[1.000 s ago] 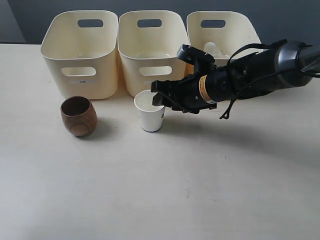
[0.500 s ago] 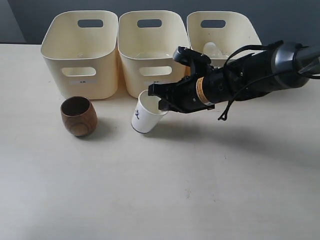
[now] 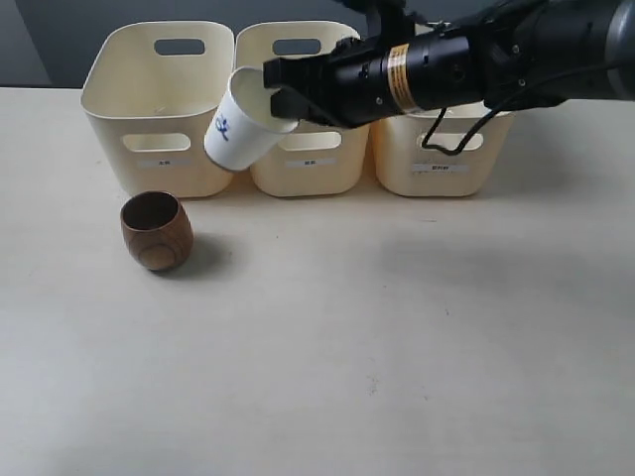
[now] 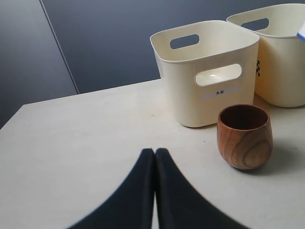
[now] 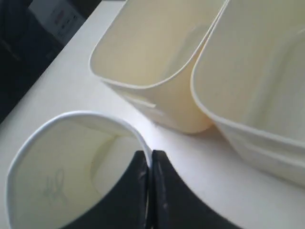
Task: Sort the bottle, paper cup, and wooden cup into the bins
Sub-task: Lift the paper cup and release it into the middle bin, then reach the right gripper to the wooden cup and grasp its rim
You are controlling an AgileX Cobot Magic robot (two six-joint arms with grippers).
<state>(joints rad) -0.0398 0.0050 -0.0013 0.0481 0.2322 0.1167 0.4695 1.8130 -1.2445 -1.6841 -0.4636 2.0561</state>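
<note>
The white paper cup is to go inside the middle bin (image 3: 297,109) (image 5: 279,98). I need to put it down there with my right gripper.
My right gripper (image 3: 282,98) is shut on the rim of the white paper cup (image 3: 238,127). It holds the cup tilted in the air, in front of the gap between the left bin (image 3: 119,139) and the middle bin (image 3: 310,177). In the right wrist view the fingertips pinch the paper cup (image 5: 66,186) at my right gripper (image 5: 149,155), in front of two bins (image 5: 164,112). The brown wooden cup (image 3: 156,230) stands upright on the table before the left bin. My left gripper (image 4: 155,152) is shut and empty, short of the wooden cup (image 4: 244,136). The bottle is hidden.
The right bin (image 3: 437,180) sits behind my right arm, which crosses over its rim and the middle bin's. The left bin (image 4: 183,95) carries a small label on its front. A dark wall stands behind the table.
My right gripper lifted the paper cup off the table and carried it up and left, from beside the middle bin's front to bin-rim height; the cup now tilts. The wooden cup stayed put.
</note>
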